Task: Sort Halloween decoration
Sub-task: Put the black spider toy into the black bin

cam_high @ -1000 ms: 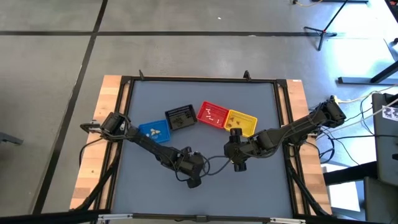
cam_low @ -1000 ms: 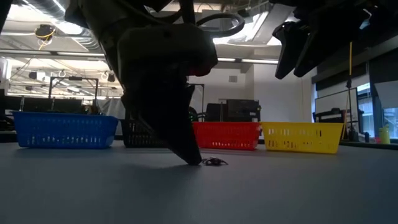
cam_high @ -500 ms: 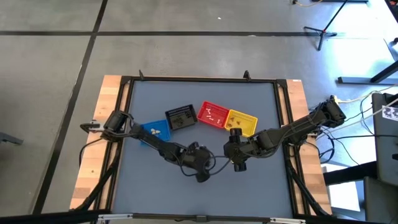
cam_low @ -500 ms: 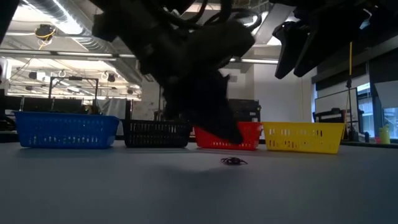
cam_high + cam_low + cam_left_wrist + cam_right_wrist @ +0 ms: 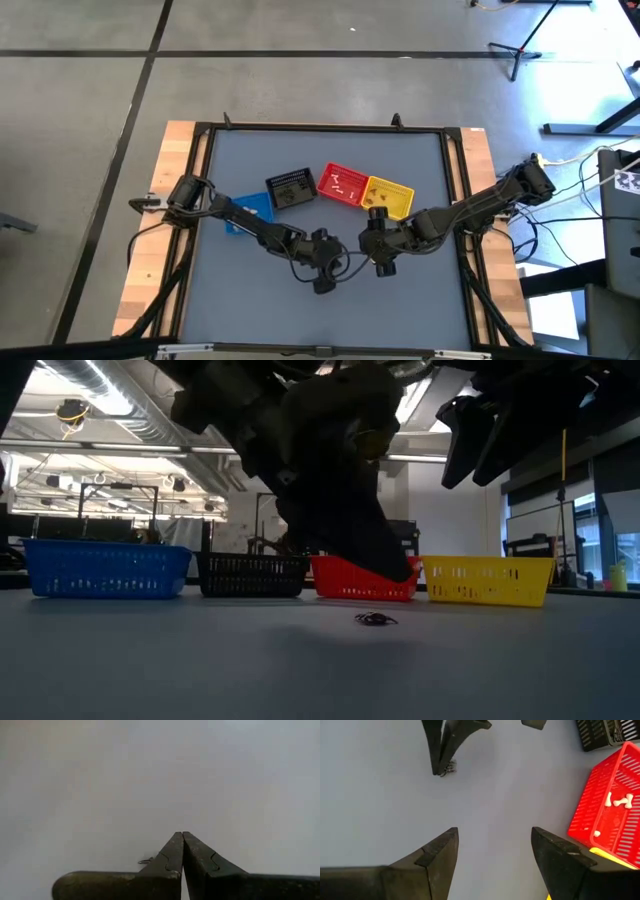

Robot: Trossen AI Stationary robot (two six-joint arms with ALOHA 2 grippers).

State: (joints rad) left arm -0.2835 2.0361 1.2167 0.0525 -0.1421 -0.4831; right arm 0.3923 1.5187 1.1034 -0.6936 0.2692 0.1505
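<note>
The dark trinket lies next to the closed, empty fingers of my left gripper, so I should open them, line up above the trinket and close around the trinket's body (image 5: 375, 618).
A tiny dark Halloween trinket (image 5: 375, 619) lies alone on the grey table, and also shows in the right wrist view (image 5: 451, 766) and the left wrist view (image 5: 146, 861). My left gripper (image 5: 402, 574) is shut, slants down and hangs just above the trinket; I see it touching nothing. From above it shows near the table's middle front (image 5: 322, 286). My right gripper (image 5: 492, 850) is open and holds nothing, hovering higher up to the right (image 5: 383, 268). More trinkets lie in the baskets: white bones (image 5: 620, 800) in the red one.
Four small baskets stand in a row behind the arms: blue (image 5: 250, 210), black (image 5: 291, 187), red (image 5: 341, 183) and yellow (image 5: 390, 195). The right arm stretches in from the table's right edge. Bare grey table lies in front of both grippers.
My left gripper, its fingers shut throughout, has risen off the table from beside the trinket, swung toward the table's right edge and tipped to a flatter slant. The trinket has slid a little to the right along the table and now lies still.
</note>
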